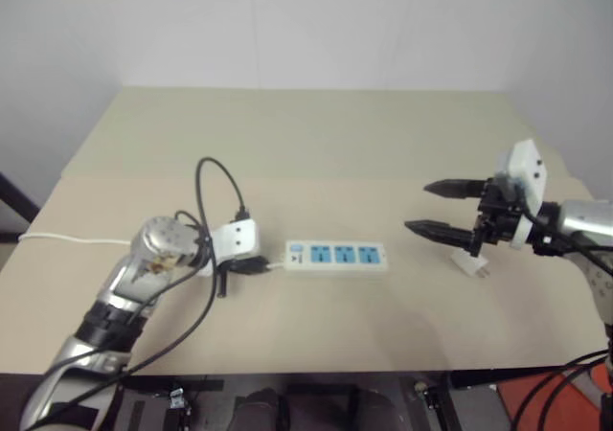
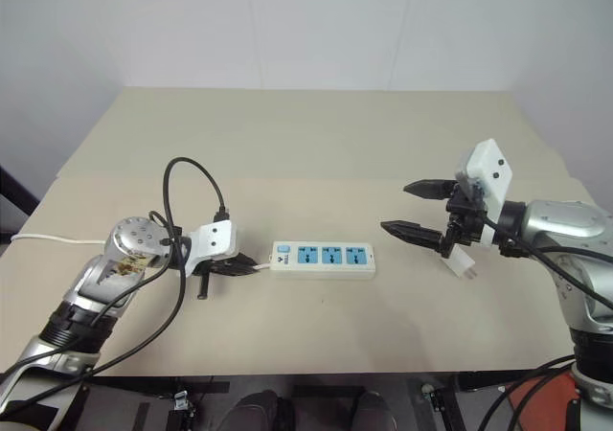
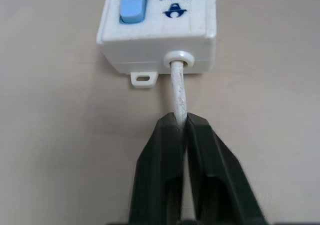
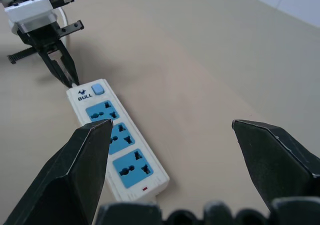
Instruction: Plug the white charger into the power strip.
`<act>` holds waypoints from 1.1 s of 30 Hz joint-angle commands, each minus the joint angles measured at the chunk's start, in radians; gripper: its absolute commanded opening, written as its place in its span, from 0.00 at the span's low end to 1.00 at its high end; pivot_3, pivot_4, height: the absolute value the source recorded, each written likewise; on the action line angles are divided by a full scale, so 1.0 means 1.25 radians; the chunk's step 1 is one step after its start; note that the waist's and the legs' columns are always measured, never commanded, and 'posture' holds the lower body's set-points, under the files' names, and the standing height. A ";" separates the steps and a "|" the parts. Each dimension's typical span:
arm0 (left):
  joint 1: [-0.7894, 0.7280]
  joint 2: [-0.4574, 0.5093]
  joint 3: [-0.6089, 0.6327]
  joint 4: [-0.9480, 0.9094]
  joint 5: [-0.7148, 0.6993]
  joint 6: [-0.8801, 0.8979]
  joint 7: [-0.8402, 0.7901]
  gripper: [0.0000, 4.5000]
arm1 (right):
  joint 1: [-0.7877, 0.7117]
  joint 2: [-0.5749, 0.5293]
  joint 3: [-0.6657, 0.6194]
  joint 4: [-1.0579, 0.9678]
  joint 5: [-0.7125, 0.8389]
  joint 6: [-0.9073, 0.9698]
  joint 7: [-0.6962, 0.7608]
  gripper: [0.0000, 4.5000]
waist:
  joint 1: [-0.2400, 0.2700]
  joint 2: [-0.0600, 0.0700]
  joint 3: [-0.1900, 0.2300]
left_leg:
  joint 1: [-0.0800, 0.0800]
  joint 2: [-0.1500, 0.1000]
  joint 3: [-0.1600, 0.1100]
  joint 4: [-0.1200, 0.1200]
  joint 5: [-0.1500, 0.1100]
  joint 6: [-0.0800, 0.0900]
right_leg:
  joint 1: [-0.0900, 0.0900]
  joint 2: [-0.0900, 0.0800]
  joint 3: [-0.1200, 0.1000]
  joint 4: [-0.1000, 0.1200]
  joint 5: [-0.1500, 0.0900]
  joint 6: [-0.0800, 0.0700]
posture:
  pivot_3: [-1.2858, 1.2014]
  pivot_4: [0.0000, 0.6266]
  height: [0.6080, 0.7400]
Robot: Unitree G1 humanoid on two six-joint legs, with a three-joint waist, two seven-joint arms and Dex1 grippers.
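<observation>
Next, my left gripper opens and grips the housing's switch end (image 3: pixel 157 27) to steady the power strip for plugging, because it holds only the power strip's thin white cord.
The power strip (image 1: pixel 337 257) lies flat in the middle of the beige table, its three blue sockets facing up and its switch end toward my left gripper (image 1: pixel 254 266). That gripper sits low at the switch end, and in the left wrist view its fingers (image 3: pixel 165 150) are shut on the strip's thin white cord (image 3: pixel 177 87) just behind the housing. The white charger (image 1: pixel 472 265) lies on the table to the right of the strip, partly hidden behind my right hand. My right gripper (image 1: pixel 417 208) hovers above the table next to it, open and empty, pointing toward the strip.
The white cord (image 1: pixel 67 239) trails off the table's left edge. A black cable (image 1: pixel 215 172) loops up from my left wrist. A seam (image 1: pixel 335 177) crosses the tabletop behind the strip. The table's front edge (image 1: pixel 287 366) is well in front of the strip.
</observation>
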 commanded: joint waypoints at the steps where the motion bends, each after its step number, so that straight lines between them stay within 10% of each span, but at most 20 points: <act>1: -0.021 0.036 0.025 -0.017 -0.055 -0.022 -0.047 0.38 | 0.007 -0.019 -0.040 -0.026 0.012 0.003 -0.006 1.00 | -0.001 0.000 0.000 | 0.000 0.000 0.000 0.000 0.000 0.000 | 0.000 0.000 0.000 0.000 0.000 0.000 | 0.52 0.24 1.00; 10: -0.042 0.084 0.114 -0.007 -0.215 -0.043 -0.116 1.00 | 0.029 -0.022 -0.062 -0.031 0.022 0.007 -0.020 1.00 | 0.001 0.000 0.000 | 0.001 0.000 0.000 0.000 0.000 0.000 | 0.001 0.000 0.000 0.000 0.000 0.000 | 0.52 0.24 1.00; 19: -0.071 -0.140 0.112 0.145 -0.268 -0.159 -0.047 1.00 | 0.042 -0.020 -0.089 -0.054 0.045 0.035 -0.041 1.00 | -0.003 0.000 0.000 | 0.002 0.000 0.001 -0.001 0.000 0.000 | 0.002 0.000 0.000 -0.002 0.000 0.000 | 0.52 0.24 1.00; 33: -0.165 -0.229 0.042 0.523 -0.168 -0.438 -0.098 1.00 | 0.060 -0.025 -0.133 -0.084 0.079 0.071 -0.060 1.00 | 0.002 0.000 0.000 | 0.001 0.000 0.001 -0.001 0.000 0.000 | 0.002 0.000 0.000 -0.003 0.001 0.000 | 0.52 0.24 1.00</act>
